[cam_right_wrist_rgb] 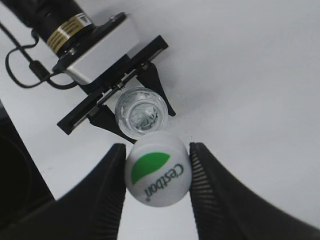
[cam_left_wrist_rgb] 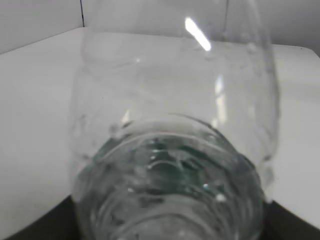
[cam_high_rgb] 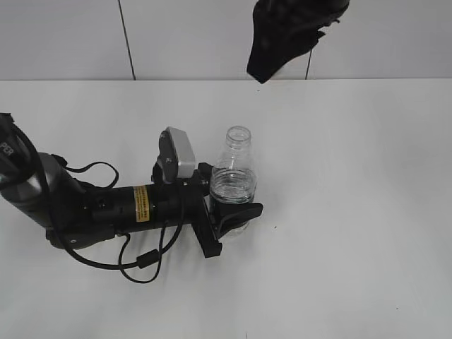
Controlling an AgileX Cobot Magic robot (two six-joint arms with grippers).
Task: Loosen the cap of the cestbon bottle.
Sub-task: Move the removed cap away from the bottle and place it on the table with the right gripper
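Observation:
My right gripper needs to let go of the white cap on the bare table across the bottle from my left arm (cam_high_rgb: 383,211).
The cestbon bottle (cam_high_rgb: 236,176) stands upright on the white table, clear, with its neck open and no cap on it. My left gripper (cam_high_rgb: 232,215) is shut around its lower body, which is bare clear plastic. The bottle fills the left wrist view (cam_left_wrist_rgb: 170,150). My right gripper (cam_high_rgb: 258,73) hangs high above the table behind the bottle. In the right wrist view it (cam_right_wrist_rgb: 157,149) is shut on the white cap (cam_right_wrist_rgb: 157,175) with the green mark. The cap is held above and just beside the open bottle mouth (cam_right_wrist_rgb: 139,112).
The white table (cam_high_rgb: 353,212) runs back to a grey wall (cam_high_rgb: 63,35). The left arm with its camera (cam_high_rgb: 176,152) and loose cables (cam_high_rgb: 141,261) lies across the table's left side.

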